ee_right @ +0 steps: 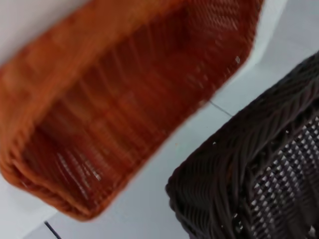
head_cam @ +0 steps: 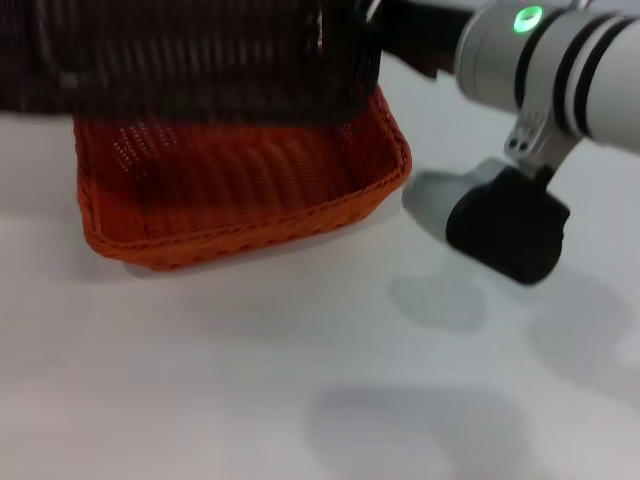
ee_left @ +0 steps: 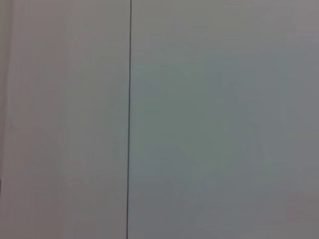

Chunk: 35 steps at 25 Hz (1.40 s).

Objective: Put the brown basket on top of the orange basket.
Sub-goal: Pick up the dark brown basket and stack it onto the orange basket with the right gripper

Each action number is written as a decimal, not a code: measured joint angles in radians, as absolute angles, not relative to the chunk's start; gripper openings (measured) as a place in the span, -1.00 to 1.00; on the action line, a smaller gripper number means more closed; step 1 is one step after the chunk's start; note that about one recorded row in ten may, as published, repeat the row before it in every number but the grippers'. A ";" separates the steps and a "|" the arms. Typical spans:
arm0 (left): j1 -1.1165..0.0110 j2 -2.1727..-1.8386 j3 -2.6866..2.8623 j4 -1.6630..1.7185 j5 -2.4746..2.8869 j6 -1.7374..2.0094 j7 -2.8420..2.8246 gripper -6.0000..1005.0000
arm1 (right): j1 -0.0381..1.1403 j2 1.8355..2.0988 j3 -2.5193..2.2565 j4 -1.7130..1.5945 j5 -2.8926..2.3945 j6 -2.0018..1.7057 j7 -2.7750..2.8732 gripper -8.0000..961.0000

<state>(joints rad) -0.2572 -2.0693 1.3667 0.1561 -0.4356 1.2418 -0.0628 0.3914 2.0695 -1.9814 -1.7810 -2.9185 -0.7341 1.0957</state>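
Note:
My right gripper has the brown basket. It will let go of it nested in the open hollow of the orange basket (head_cam: pixel 258 125) (ee_right: pixel 137 99).
The brown basket (head_cam: pixel 200 60) hangs in the air at the top of the head view, above and overlapping the far part of the orange basket (head_cam: pixel 240 200), which rests on the white table. My right gripper (head_cam: pixel 362 35) reaches in from the right and holds the brown basket by its right end; its fingers are mostly hidden by the weave. In the right wrist view the brown basket's corner (ee_right: pixel 259 169) is close by, and the orange basket (ee_right: pixel 114 109) lies open and empty below it. My left gripper is out of view.
The white table (head_cam: pixel 300 380) spreads in front of the baskets. My right arm's white forearm (head_cam: pixel 560 60) and a black joint (head_cam: pixel 510 225) hang over the table's right side. The left wrist view shows only a plain grey surface with a thin dark seam (ee_left: pixel 129 119).

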 joint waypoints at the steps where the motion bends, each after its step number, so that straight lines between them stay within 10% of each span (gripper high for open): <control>1: -0.257 -2.069 1.367 0.156 -0.436 1.238 -0.063 0.63 | 0.392 2.069 -1.975 -1.780 -2.918 -0.733 1.097 -0.62; 35: -0.288 -2.071 1.374 0.159 -0.428 1.191 -0.063 0.63 | 0.298 1.977 -2.099 -1.799 -2.916 -0.834 1.396 -0.44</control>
<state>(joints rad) -0.2877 -2.0709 1.3744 0.1585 -0.4284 1.1905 -0.0629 0.2976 1.9768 -2.0987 -1.7989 -2.9156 -0.8336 1.3961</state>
